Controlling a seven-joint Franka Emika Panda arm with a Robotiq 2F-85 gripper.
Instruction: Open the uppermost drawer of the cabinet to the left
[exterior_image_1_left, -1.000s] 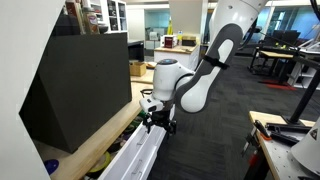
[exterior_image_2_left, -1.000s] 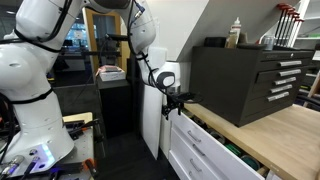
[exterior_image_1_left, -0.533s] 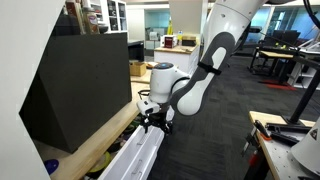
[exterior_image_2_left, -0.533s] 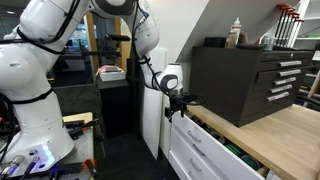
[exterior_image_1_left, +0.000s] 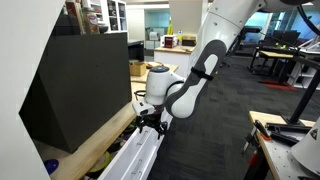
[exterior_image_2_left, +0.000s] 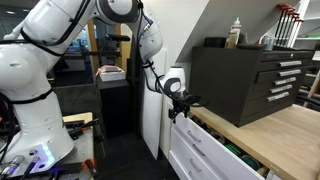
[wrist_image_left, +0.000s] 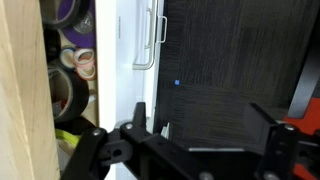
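Note:
My gripper is to close next on the white front's top edge (exterior_image_1_left: 140, 137) (wrist_image_left: 127, 100) on the uppermost drawer, just past the end of the metal handle.
The cabinet has a light wooden countertop (exterior_image_1_left: 88, 148) (exterior_image_2_left: 278, 135) and rows of white drawer fronts. Its uppermost drawer (exterior_image_1_left: 138, 156) (exterior_image_2_left: 204, 139) stands pulled out, with clutter showing inside. In the wrist view the drawer's white front (wrist_image_left: 128, 50) with a metal handle (wrist_image_left: 150, 40) runs beside tape rolls (wrist_image_left: 68, 62) in its interior. My gripper (exterior_image_1_left: 150, 121) (exterior_image_2_left: 180, 106) (wrist_image_left: 205, 122) is at the end of the drawer front. Its fingers are spread wide, the left one against the white front, and it holds nothing.
A big black slanted box (exterior_image_1_left: 78, 88) (exterior_image_2_left: 245, 78) stands on the countertop, with a bottle (exterior_image_2_left: 236, 32) on top. A small blue object (exterior_image_1_left: 52, 166) lies on the countertop. A workbench (exterior_image_1_left: 290, 140) is across the dark carpet. The robot's white base (exterior_image_2_left: 30, 100) stands nearby.
The gripper has shifted a little along the drawer front toward the cabinet, and the arm's elbow has swung with it. The fingers stay spread.

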